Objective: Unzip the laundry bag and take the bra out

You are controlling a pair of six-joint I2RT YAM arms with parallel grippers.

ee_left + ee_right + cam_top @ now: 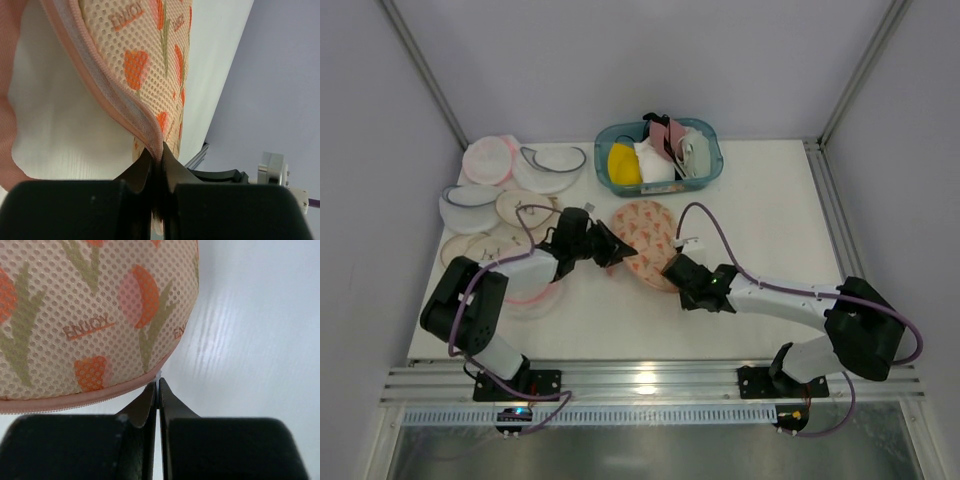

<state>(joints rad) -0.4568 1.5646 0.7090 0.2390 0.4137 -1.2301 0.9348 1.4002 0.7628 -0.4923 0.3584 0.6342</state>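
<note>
The robot's left gripper still holds the zipper trim (120, 388), so it needs to open and let go of the trim before it backs off, while the right gripper keeps hold of the zipper pull.
The laundry bag (646, 232), cream mesh with an orange-pink print and pink zipper trim, lies mid-table in the top view. My left gripper (615, 247) is at its left edge. In the left wrist view the left gripper (159, 154) is shut on the bag's pink zipper trim (127, 107), holding that edge lifted. My right gripper (671, 268) is at the bag's near right edge. In the right wrist view the right gripper (158, 384) is shut on a small white zipper pull (159, 376) at the trim of the bag (75, 305). The bra is hidden.
A teal basket (711, 172) with a yellow garment (623, 165) and other cloth stands at the back. Several round white and pink mesh pouches (490, 160) lie at the back left. A pink-rimmed pouch (532, 296) lies under my left arm.
</note>
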